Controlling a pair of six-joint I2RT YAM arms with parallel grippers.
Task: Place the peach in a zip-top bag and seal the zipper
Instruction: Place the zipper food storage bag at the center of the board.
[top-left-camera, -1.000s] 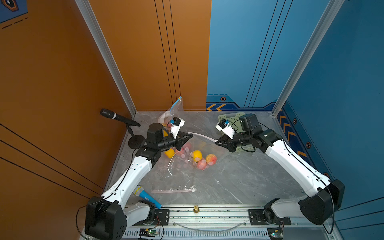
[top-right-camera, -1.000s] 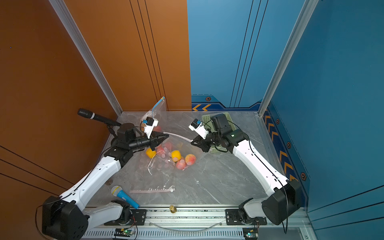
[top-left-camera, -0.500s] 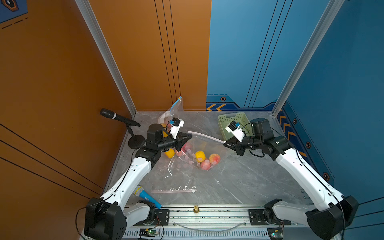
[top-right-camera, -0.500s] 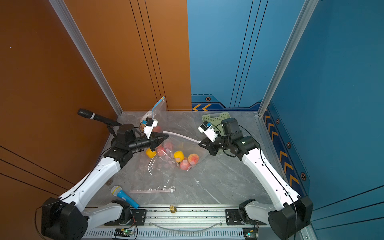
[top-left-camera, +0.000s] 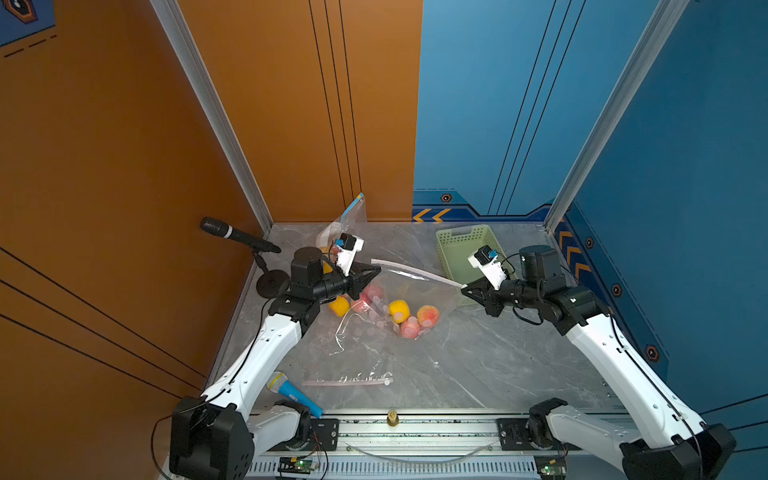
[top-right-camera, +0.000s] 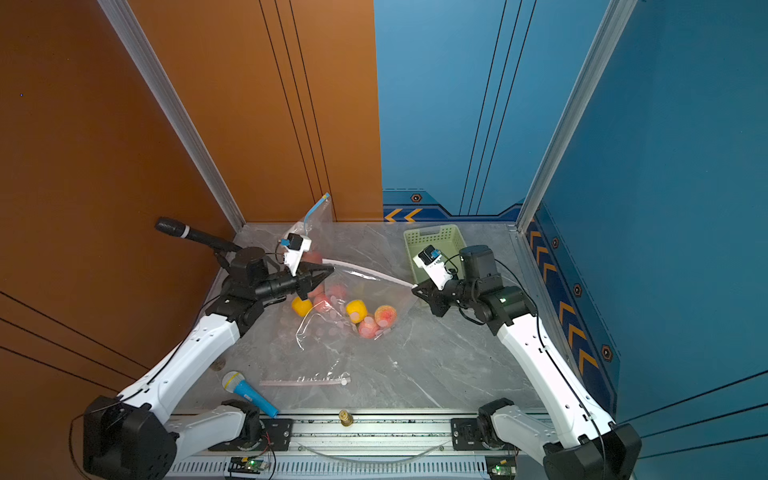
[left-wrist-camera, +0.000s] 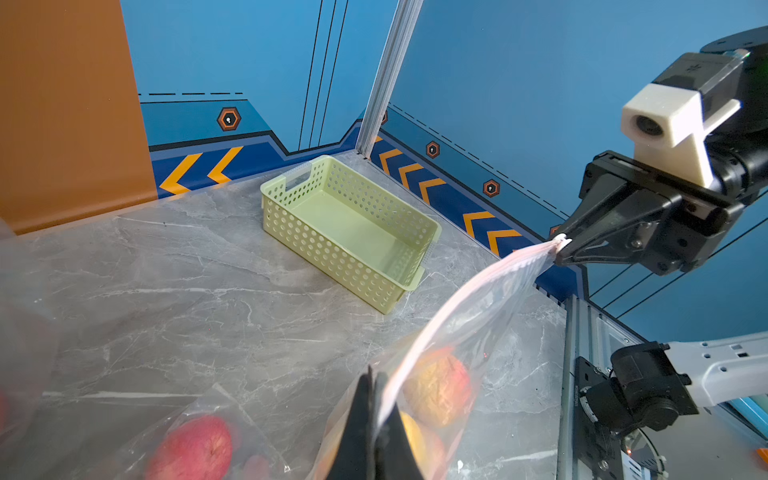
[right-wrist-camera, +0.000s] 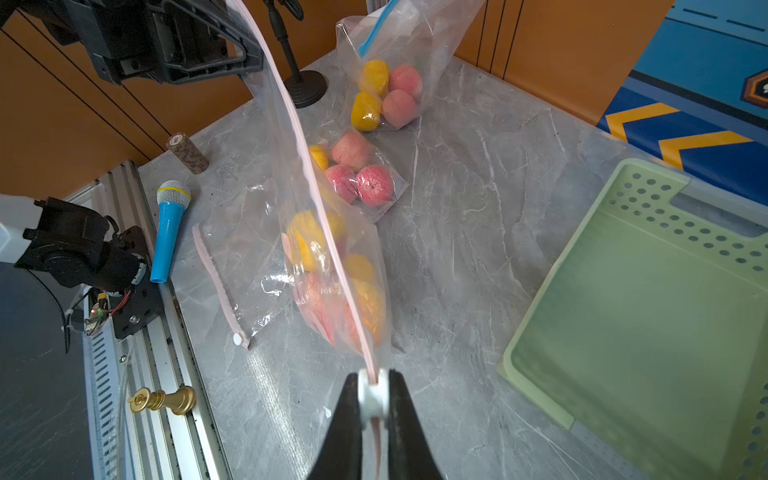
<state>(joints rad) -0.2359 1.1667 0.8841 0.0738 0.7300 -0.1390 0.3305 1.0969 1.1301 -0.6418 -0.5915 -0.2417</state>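
Next, my left gripper lets go of the clear zip-top bag on the grey table (left-wrist-camera: 324, 334) close beside the green basket.
A clear zip-top bag (top-left-camera: 419, 291) hangs stretched between my two grippers, its pink zipper strip (top-left-camera: 411, 271) pulled taut. A peach (top-left-camera: 428, 316) lies inside it beside yellow fruit, and it shows in the left wrist view through the plastic (left-wrist-camera: 440, 386). My left gripper (top-left-camera: 376, 271) is shut on the strip's left end; its tips (left-wrist-camera: 372, 376) pinch the strip. My right gripper (top-left-camera: 464, 287) is shut on the white slider (right-wrist-camera: 371, 395) at the strip's right end. In the right wrist view the strip runs from my right gripper (right-wrist-camera: 374, 380) up to the left one.
An empty green basket (top-left-camera: 465, 245) stands just behind the right gripper. Two other fruit bags (right-wrist-camera: 386, 83) (right-wrist-camera: 361, 174) lie at the left. The zipper end of one of the other fruit bags (top-left-camera: 345, 380), a blue toy microphone (top-left-camera: 291, 392) and a gold chess piece (top-left-camera: 391, 417) are near the front rail. A black microphone stand (top-left-camera: 270, 282) stands at the left.
The right gripper has slid rightward along the zipper, from near the middle to the bag's right end, and the strip is now straight. The left gripper has held its place.
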